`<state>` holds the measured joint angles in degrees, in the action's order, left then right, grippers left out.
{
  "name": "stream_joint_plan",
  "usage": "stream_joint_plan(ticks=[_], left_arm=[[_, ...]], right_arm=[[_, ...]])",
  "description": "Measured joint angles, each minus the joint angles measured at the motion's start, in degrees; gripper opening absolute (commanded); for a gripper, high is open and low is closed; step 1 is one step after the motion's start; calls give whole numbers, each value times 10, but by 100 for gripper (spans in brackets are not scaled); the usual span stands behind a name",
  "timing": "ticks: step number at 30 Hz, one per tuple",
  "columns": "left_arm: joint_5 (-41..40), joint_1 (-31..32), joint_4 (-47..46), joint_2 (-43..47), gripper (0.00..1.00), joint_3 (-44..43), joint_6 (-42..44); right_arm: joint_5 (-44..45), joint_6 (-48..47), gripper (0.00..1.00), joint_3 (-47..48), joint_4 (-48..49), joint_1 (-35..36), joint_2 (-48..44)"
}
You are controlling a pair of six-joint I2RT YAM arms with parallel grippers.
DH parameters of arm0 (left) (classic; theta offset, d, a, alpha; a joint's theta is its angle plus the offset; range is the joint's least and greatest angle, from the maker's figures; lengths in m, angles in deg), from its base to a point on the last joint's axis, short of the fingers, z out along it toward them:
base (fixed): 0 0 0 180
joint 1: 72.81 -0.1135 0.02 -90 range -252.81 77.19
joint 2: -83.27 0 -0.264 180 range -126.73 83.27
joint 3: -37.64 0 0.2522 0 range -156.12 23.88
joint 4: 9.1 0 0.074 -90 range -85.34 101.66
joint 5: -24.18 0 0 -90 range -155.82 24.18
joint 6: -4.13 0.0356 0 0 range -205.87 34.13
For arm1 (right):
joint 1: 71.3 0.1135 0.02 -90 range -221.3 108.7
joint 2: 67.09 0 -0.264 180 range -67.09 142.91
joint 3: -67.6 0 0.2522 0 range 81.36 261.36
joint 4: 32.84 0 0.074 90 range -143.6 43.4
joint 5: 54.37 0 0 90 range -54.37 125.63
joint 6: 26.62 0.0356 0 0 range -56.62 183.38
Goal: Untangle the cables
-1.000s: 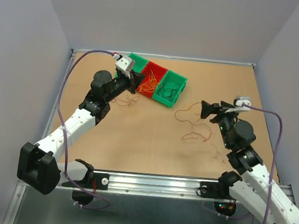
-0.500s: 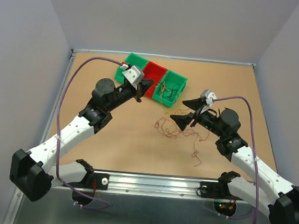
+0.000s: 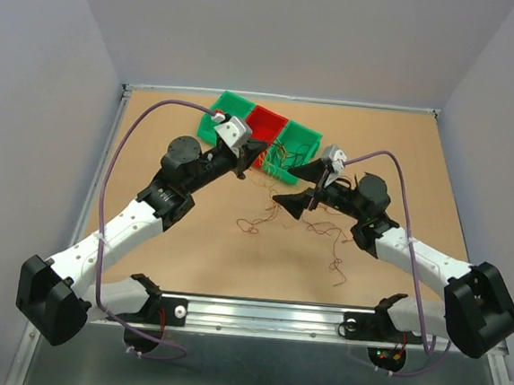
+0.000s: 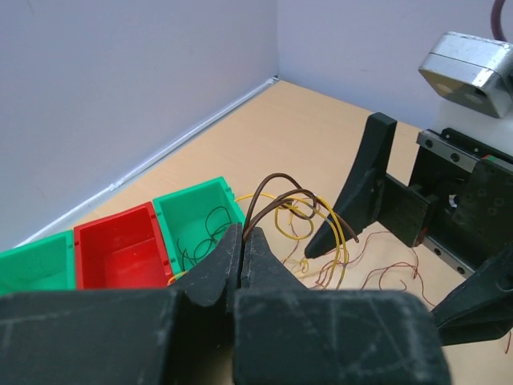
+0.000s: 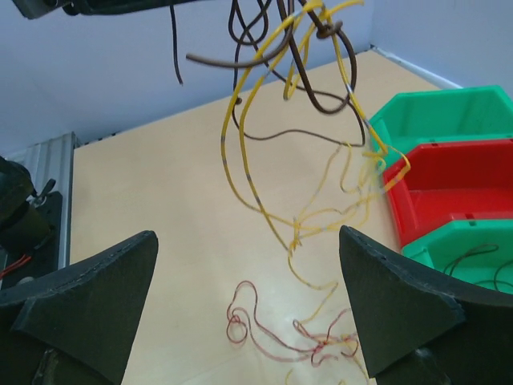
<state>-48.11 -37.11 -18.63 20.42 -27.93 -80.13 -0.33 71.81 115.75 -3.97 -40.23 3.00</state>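
Next, my left gripper releases the brown cable, now hanging above the table, in the green bin (image 3: 302, 155) (image 4: 210, 234) among the dark strands of cable.
The cables (image 4: 298, 210) are thin brown and yellow strands hanging from my left gripper (image 4: 242, 233), which is shut on them above the table. In the top view that left gripper (image 3: 254, 150) hovers in front of the bins, and the strands trail down to loose red strands (image 3: 251, 223) on the board. My right gripper (image 3: 299, 187) stands wide open just right of the hanging strands and touches none of them. The right wrist view has the yellow and brown loops (image 5: 276, 112) dangling ahead of the open right gripper (image 5: 248, 233), with red strands (image 5: 272, 335) lying on the table below.
A row of bins stands at the back: a green bin (image 3: 216, 122), a red bin (image 3: 266, 121) and a green bin (image 3: 300, 142) holding dark strands. More red strands (image 3: 336, 253) lie right of centre. The two grippers are close together.
My right arm has swung left to the middle and its jaws have opened wider. The left gripper has moved right and up with the cables, dragging the strands on the table toward the front.
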Motion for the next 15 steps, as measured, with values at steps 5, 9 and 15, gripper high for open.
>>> stream_joint_plan(ticks=[5, 9, 15], left_arm=[[1, 3, 4, 0, 2, 0, 1], [1, 6, 4, 0, 2, 0, 3], [-75, -6, 3, -3, 0, 0, -15]], right_arm=[[30, -1, 82, 27, 32, 36, 50], [66, -6, 1, 49, 59, 66, 95], [150, 7, 1, 53, 49, 72, 89]])
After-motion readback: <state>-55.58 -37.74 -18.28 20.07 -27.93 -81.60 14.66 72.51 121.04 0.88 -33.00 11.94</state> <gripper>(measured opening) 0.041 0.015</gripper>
